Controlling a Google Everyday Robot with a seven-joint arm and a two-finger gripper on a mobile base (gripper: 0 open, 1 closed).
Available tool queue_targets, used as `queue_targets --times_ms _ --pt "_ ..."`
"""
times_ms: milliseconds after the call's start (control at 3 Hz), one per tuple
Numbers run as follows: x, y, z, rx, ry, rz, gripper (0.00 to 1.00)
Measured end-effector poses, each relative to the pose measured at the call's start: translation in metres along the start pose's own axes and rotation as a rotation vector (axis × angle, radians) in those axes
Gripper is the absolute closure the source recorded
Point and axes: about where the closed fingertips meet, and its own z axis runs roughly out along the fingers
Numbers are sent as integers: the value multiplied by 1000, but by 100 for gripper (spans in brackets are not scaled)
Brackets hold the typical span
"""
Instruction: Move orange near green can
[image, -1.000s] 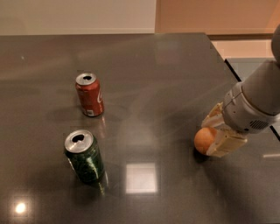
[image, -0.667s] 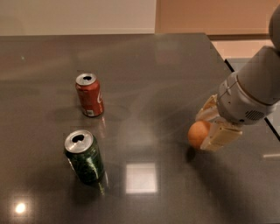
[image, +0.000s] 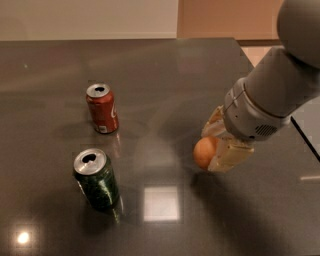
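The orange will be released on the dark table (image: 138, 175) close beside the green can, on its bright reflection side.
The orange (image: 204, 152) is held between the pale fingers of my gripper (image: 212, 147), a little above the dark table at the right of centre. The gripper is shut on the orange, with one finger behind it and one in front. The green can (image: 96, 179) stands upright at the lower left, dark green with a silver top, well to the left of the orange.
A red can (image: 102, 108) with white lettering stands upright behind the green can. The dark glossy table (image: 160, 70) has its right edge (image: 305, 140) under my grey arm (image: 280, 85). A bright ceiling reflection (image: 161, 203) lies between the green can and the orange.
My gripper has lifted the orange off the table and carried it leftwards, towards the cans. Both cans stand where they were.
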Motion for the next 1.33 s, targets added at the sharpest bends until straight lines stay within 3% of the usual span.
queue_targets --times_ms 1333 --pt "-75 10 47 -28 -61 -183 100"
